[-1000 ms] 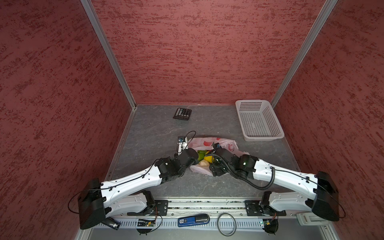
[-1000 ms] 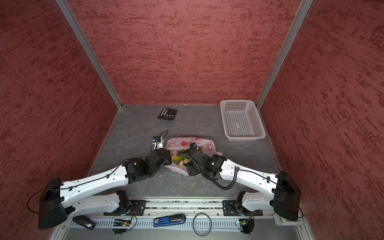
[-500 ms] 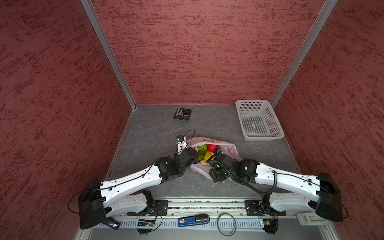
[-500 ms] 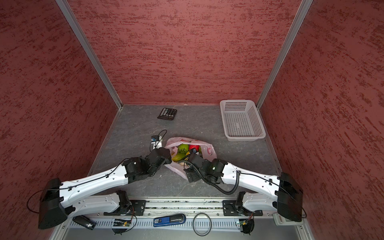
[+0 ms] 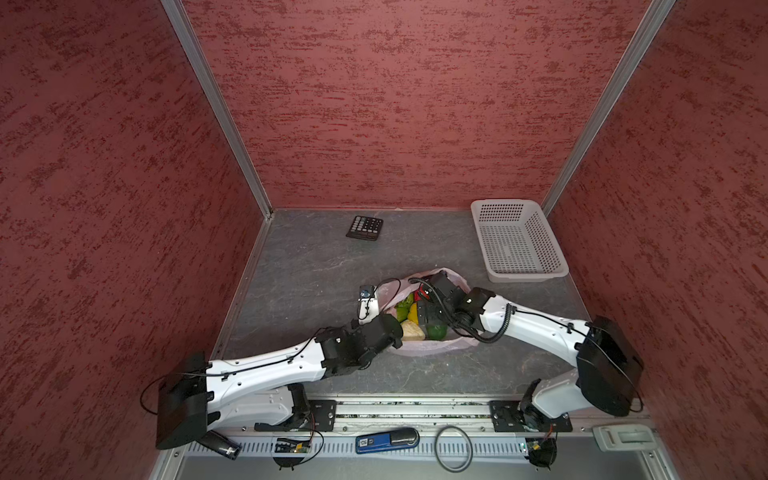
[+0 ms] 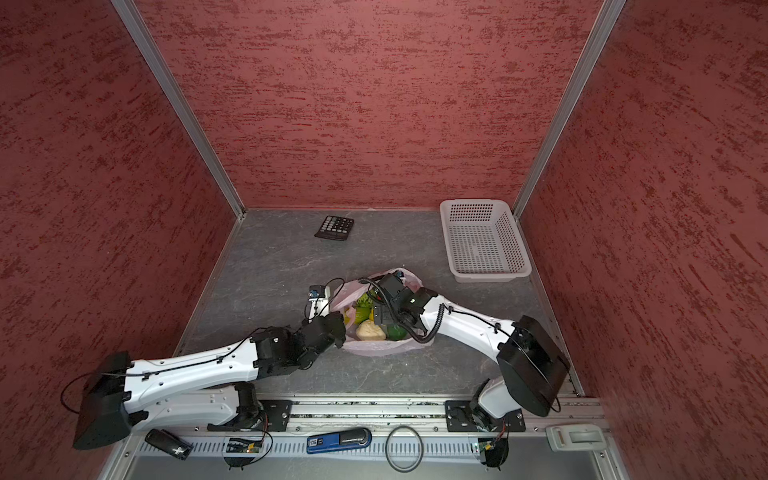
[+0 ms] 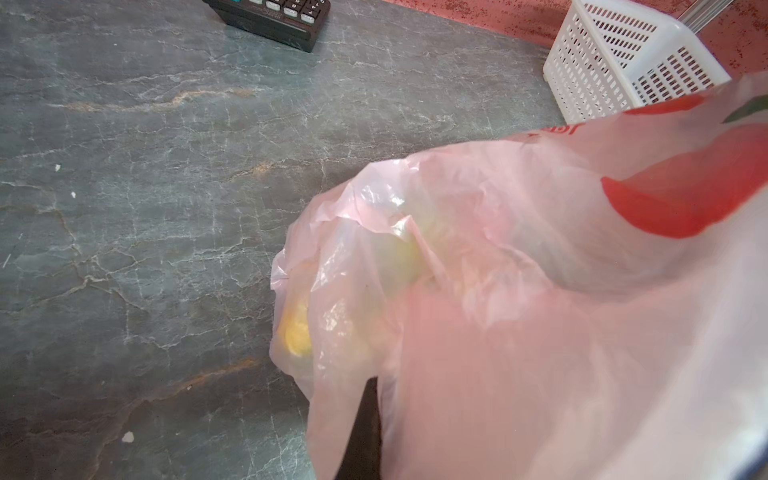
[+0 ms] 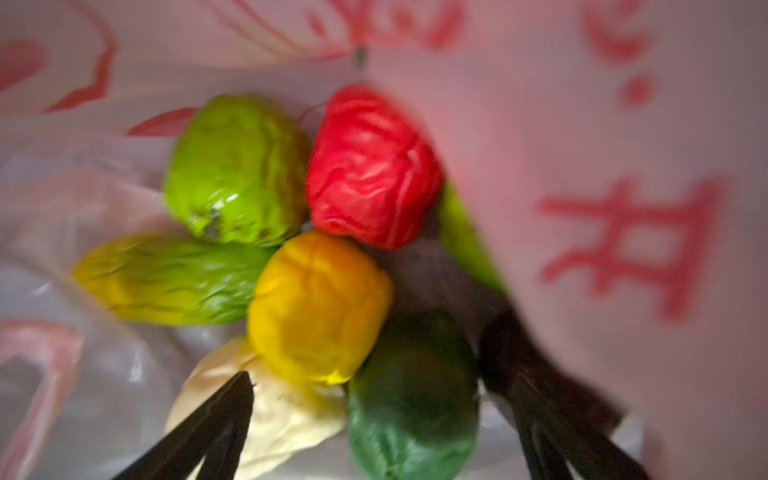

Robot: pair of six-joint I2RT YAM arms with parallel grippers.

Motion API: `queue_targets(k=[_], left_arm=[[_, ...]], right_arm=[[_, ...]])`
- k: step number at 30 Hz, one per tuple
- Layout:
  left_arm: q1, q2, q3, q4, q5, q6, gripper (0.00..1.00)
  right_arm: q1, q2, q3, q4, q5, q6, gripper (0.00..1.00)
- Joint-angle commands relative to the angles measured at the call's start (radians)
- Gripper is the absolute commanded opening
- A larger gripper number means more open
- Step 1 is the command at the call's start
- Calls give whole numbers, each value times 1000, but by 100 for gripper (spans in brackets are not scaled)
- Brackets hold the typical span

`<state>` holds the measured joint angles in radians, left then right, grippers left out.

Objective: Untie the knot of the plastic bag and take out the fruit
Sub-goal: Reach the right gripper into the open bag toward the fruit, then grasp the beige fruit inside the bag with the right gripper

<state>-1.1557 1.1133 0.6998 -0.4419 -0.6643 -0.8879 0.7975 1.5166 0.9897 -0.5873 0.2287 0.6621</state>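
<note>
The beige fruit (image 5: pixel 412 331) (image 8: pixel 276 412) is next to the yellow fruit inside the plastic bag. Next, my right gripper closes around its sides.
The pale pink plastic bag (image 5: pixel 424 349) (image 6: pixel 382 347) lies mid-table with its mouth wide open. The knot is out of view. Several fruit lie inside: red (image 8: pixel 370 166), light green (image 8: pixel 237 170), yellow (image 8: pixel 316 307), dark green (image 8: pixel 411 395) and beige (image 8: pixel 282 415). My right gripper (image 5: pixel 430 320) (image 8: pixel 372 365) hangs open just above them, inside the mouth, its fingers straddling the dark green and beige pieces. My left gripper (image 5: pixel 388 309) (image 7: pixel 365 432) is shut on the bag's film (image 7: pixel 498 291) at its left edge, which drapes over its fingers.
A white perforated basket (image 5: pixel 517 241) (image 7: pixel 623 58) stands at the back right. A black calculator (image 5: pixel 364 227) (image 7: pixel 270 16) lies at the back, left of centre. On the front rail lie a blue device (image 5: pixel 386 440) and a grey ring (image 5: pixel 453 446).
My right gripper has opened wider and swung from the bag's near edge into its mouth, over the fruit. The left arm has kept its hold and moved a little to the front.
</note>
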Motion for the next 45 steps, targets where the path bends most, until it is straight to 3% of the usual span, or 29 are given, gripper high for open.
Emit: queue_targets(k=[1,8,12,20,28,35,45], left_arm=[[-24,18,-10,-16,-41,-58,0],[-51,54,16,-10,-53,-81,0],[-53,46,17,-5,-60,-92,0],[-60,58,-5,8,-44,-115,0],[-89,59,-18,-66,-74,-184,0],[-108,46,-29,-97,-83,-197,0],[-133,51,-12,-105,-110,-186,0]], right_arm=[[-78,35,62,-29,177,26,98],[-82,-26,13,72,-146,-81,98],[-5,-104,-37,79,-221,-75,98],[127,-171,-80,-22,-196,-69,98],[244,-165,-211,-14,-182,91,98],[261,-133,-268,-30,-143,148,98],[260,-181,-129,46,-155,103,98]])
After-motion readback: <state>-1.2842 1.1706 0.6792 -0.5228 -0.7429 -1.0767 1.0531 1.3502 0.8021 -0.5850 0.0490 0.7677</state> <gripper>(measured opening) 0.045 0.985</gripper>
